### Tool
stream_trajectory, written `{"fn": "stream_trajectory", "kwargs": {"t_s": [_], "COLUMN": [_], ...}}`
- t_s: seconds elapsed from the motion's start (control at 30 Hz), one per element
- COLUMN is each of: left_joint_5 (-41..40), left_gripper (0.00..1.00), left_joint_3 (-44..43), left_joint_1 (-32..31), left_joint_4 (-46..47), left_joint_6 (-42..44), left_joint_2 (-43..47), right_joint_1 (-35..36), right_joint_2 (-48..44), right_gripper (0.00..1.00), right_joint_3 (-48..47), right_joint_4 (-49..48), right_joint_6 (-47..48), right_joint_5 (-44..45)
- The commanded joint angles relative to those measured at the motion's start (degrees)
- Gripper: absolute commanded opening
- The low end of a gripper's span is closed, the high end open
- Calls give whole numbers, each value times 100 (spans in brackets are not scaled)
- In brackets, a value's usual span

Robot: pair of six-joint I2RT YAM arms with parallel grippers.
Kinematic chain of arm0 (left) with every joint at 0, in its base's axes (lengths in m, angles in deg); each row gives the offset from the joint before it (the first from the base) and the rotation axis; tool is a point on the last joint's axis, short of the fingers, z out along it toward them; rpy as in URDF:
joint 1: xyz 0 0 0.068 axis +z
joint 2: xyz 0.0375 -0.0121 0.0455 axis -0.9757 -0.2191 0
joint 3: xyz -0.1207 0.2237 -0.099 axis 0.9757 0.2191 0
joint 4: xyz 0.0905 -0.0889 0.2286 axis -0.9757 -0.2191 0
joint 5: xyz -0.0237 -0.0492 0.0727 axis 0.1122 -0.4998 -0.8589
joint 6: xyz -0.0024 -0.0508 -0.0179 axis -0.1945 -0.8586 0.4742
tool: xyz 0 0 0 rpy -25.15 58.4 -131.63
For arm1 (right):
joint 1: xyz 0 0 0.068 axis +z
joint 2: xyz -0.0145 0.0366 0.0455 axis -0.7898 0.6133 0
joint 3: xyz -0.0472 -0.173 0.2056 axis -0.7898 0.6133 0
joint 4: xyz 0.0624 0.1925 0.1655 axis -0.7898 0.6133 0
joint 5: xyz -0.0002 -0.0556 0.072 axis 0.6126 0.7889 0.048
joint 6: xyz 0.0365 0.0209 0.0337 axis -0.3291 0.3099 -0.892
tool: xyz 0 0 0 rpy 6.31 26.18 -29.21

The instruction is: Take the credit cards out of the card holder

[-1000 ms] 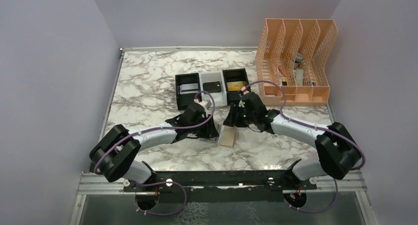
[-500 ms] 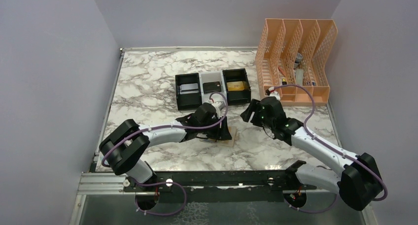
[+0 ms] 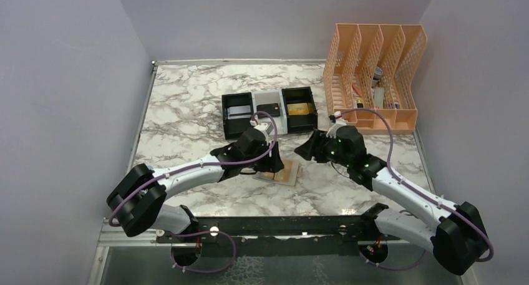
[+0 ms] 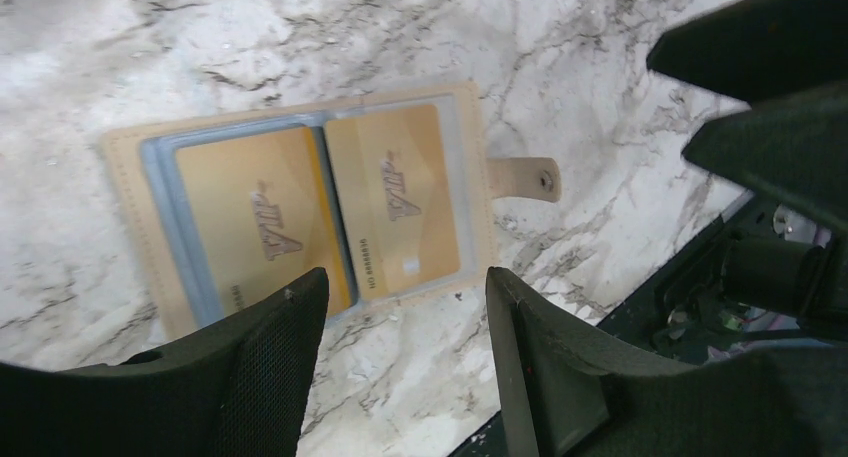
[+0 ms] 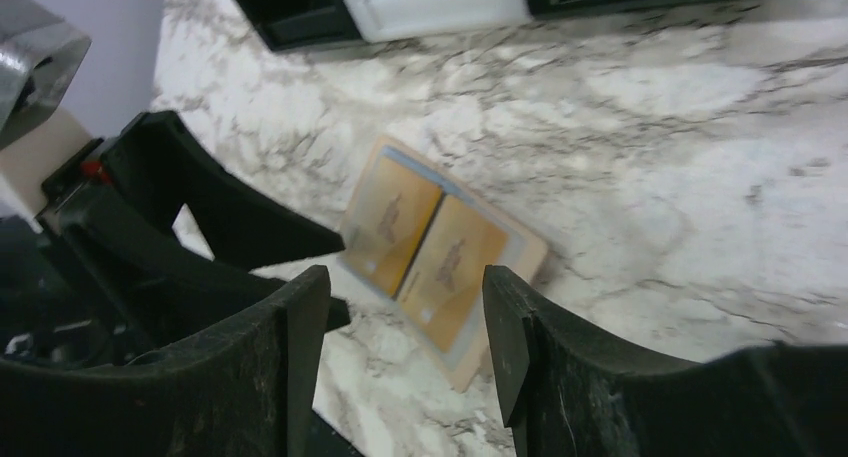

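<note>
The card by the strap lies flat in the loose holder, so next my right gripper pins that side of the holder while my left gripper takes the card's inner edge (image 4: 354, 247).
The tan card holder (image 3: 287, 172) lies open and flat on the marble. Two gold credit cards (image 4: 255, 217) (image 4: 400, 199) sit side by side in its clear pockets, and the right wrist view shows the same pair (image 5: 390, 220) (image 5: 457, 260). My left gripper (image 3: 272, 165) hangs just over the holder's left part, open, with part of the holder showing between its fingertips (image 4: 405, 287). My right gripper (image 3: 304, 150) is a short way right of the holder, apart from it, open and empty (image 5: 405, 287).
Behind the holder stand three small bins: a black one (image 3: 226, 115) with a silvery card, a white one (image 3: 269, 125) with a dark card, a black one (image 3: 299, 121) with a gold card. A peach mesh organizer (image 3: 374, 73) stands at the back right.
The right gripper has let go and drawn back to the right of the holder. The left gripper has opened wider over it. The holder now lies flat and open.
</note>
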Motion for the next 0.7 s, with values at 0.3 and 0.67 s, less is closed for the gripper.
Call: {"fn": "stream_trajectory", "kwargs": {"t_s": [0.3,0.67], "left_joint_5": [108,1238], "left_gripper": [75,74], "left_joint_3": [780,780], "left_joint_1": [662,789], "left_joint_4": [577,1765], "left_joint_6": [-290,-506], "left_joint_2": [708,339], "right_joint_1": [5,-1], "right_joint_2": [2054,3290], "right_gripper": [36,23], "right_joint_3": [-389,51], "right_joint_4": [-1166,-981], "right_joint_6": [316,489], "right_joint_5": [-2769,-1523]}}
